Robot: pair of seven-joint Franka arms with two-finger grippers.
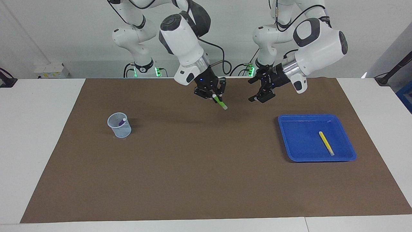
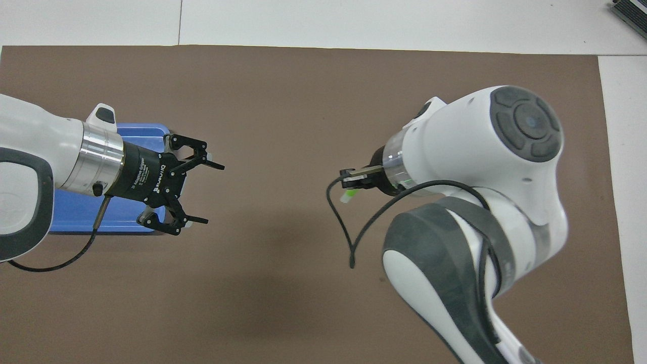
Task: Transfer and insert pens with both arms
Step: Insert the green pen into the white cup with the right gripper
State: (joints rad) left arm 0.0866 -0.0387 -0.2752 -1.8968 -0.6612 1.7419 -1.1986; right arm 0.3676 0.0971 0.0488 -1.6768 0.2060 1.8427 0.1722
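Next, I let go of the green pen, now tilted over the brown mat's middle, with my right gripper inside the pale plastic cup (image 2: 508,204), next to the purple pen.
My right gripper (image 1: 215,95) is shut on the green pen (image 1: 220,103) and holds it tilted, pale end down, in the air over the brown mat's middle. They also show in the overhead view, the gripper (image 2: 354,183) above the pen (image 2: 348,195). My left gripper (image 1: 251,91) is open and empty in the air beside it, toward the blue tray (image 1: 289,154); it also shows in the overhead view (image 2: 215,193). The yellow pen (image 1: 326,143) lies in the tray. The purple pen (image 1: 122,122) stands in a pale see-through plastic cup (image 1: 119,129).
The brown mat (image 1: 199,167) covers most of the white table. The cup stands toward the right arm's end, the tray toward the left arm's end. In the overhead view the left arm hides much of the tray (image 2: 76,217), and the cup is hidden.
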